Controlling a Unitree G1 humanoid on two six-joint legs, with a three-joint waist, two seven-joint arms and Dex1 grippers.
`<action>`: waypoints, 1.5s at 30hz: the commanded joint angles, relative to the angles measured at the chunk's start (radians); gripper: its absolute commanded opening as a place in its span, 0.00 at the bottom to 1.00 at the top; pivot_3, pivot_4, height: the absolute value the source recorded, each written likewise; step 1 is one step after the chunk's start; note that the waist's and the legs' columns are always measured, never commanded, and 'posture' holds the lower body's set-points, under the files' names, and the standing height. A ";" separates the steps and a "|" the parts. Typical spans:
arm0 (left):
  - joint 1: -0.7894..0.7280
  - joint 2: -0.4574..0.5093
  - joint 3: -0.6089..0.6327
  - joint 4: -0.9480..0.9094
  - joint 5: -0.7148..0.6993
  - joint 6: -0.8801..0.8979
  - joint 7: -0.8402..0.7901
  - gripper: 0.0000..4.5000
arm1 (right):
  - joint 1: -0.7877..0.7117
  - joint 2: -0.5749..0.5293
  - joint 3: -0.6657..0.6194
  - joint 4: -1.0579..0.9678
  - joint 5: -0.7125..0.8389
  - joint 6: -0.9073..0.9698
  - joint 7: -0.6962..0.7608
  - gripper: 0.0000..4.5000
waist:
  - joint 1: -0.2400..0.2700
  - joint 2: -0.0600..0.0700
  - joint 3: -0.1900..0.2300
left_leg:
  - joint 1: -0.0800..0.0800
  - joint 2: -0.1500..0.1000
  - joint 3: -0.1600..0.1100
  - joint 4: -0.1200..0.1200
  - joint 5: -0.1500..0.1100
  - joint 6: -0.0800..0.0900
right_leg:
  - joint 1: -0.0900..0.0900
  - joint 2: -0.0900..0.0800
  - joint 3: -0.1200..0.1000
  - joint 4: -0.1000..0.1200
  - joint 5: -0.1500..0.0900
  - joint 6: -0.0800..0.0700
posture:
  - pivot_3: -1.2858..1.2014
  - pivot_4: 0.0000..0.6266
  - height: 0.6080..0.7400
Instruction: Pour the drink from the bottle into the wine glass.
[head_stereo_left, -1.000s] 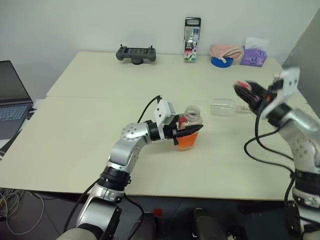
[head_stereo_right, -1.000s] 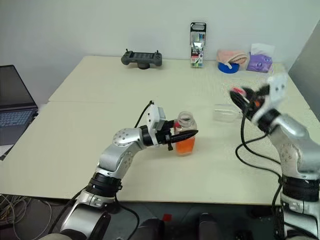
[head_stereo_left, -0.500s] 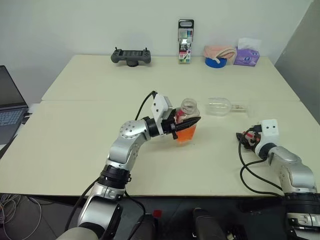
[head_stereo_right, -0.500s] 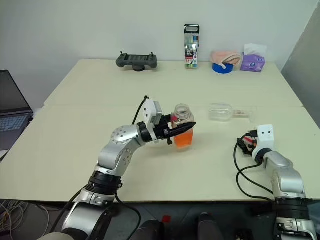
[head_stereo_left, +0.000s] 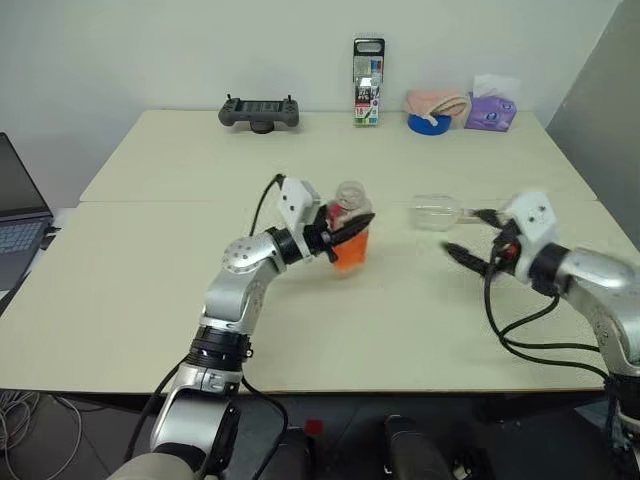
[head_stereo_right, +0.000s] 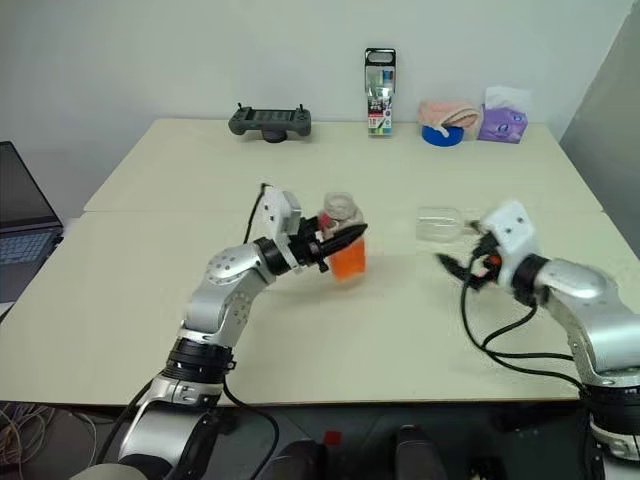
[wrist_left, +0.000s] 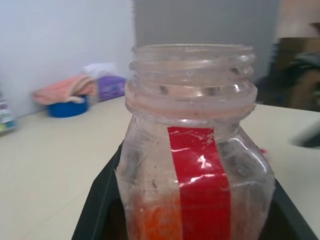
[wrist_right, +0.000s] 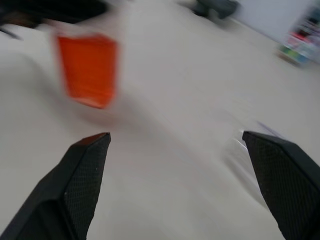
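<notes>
Next, I let go of the bottle with my left gripper on the near side of the table seam (head_stereo_left: 243, 248), in front of the black game controller.
The bottle (head_stereo_left: 347, 203) is clear and squarish, with an open threaded mouth and a red label strip (wrist_left: 202, 190). It hangs upright just above the table's middle with my left gripper (head_stereo_left: 352, 228) shut on its body. The orange drink (head_stereo_left: 351, 250) fills its lower part. To its right the wine glass (head_stereo_left: 438, 212) lies on its side on the table, its stem pointing right. My right gripper (head_stereo_left: 462, 232) hovers open beside the glass's stem end, one finger near the stem and the other nearer me. In the right wrist view the wide-apart fingers (wrist_right: 85, 175) frame mostly bare tabletop (wrist_right: 89, 70).
Along the table's far edge stand a black game controller (head_stereo_left: 259, 108), a marker box (head_stereo_left: 367, 68), a blue roll with a pink cloth (head_stereo_left: 432, 112) and a purple tissue pack (head_stereo_left: 490, 110). A laptop (head_stereo_left: 15, 220) sits off the left side. A seam (head_stereo_left: 160, 201) crosses the tabletop.
My right gripper came down a little and moved in toward the lying glass with its jaws wide. The left gripper carried the bottle slightly left and farther away.
</notes>
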 joint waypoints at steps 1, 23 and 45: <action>-0.037 0.057 0.128 0.037 0.008 -0.064 0.105 0.37 | -0.128 0.121 0.124 -0.063 0.035 0.024 -0.003 1.00 | -0.001 -0.001 0.000 | 0.000 0.000 0.000 0.000 0.000 0.000 | 0.000 0.000 0.000 0.000 0.000 0.000 | 0.52 0.24 1.00; -0.089 0.126 0.295 0.487 0.009 -0.242 0.150 0.37 | -0.291 0.454 0.259 0.121 -0.199 -0.049 -0.205 1.00 | 0.017 -0.002 0.000 | -0.006 -0.002 -0.001 0.000 0.001 -0.004 | -0.008 -0.003 -0.001 0.002 0.005 -0.004 | 0.52 0.24 1.00; 0.144 0.090 0.266 0.256 0.019 -0.183 0.261 0.99 | -0.231 0.181 0.118 0.215 -0.215 -0.151 -0.024 1.00 | 0.008 -0.002 0.000 | -0.005 -0.002 0.001 -0.001 0.001 -0.004 | -0.007 -0.003 0.000 0.002 0.005 -0.004 | 0.52 0.24 1.00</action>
